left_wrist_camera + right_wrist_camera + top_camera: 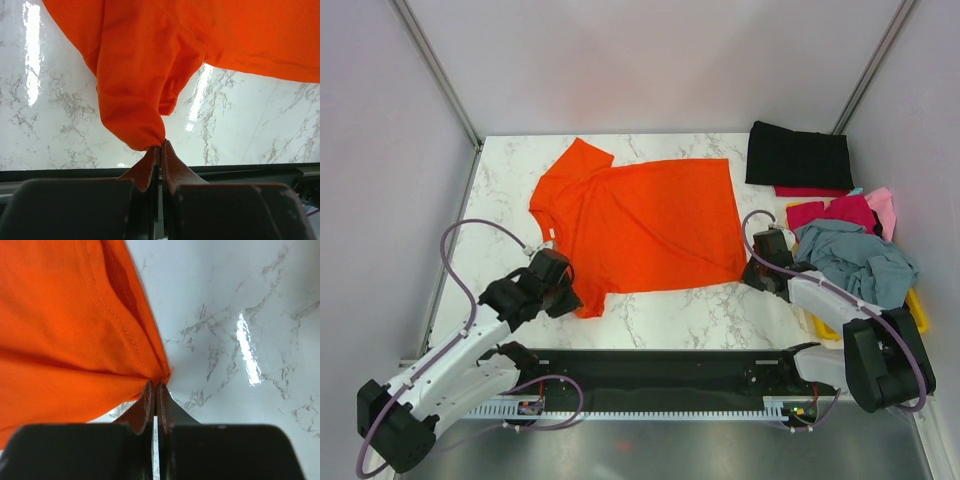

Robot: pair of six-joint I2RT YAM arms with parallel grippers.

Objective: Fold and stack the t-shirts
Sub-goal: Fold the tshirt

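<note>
I should use my left gripper to release the near sleeve on the orange t-shirt [569,199] at a spot between the shirt's collar and its far sleeve.
A bright orange t-shirt [645,220] lies spread on the marble table, collar to the left. My left gripper [572,297] is shut on its near left sleeve [135,100], which bunches up from the fingertips [161,145]. At the shirt's near right corner my right gripper [752,270] is shut on the hem [125,330], pinched at the tips [154,385]. A folded black t-shirt [798,156] lies at the back right over a red one [810,191]. Pink [882,206], red [840,212] and grey-blue [855,255] shirts are heaped on the right.
The heap of shirts sits in a yellow bin [917,305] at the table's right edge, close behind my right arm. White walls and metal posts enclose the table on three sides. A black rail [660,370] runs along the near edge.
</note>
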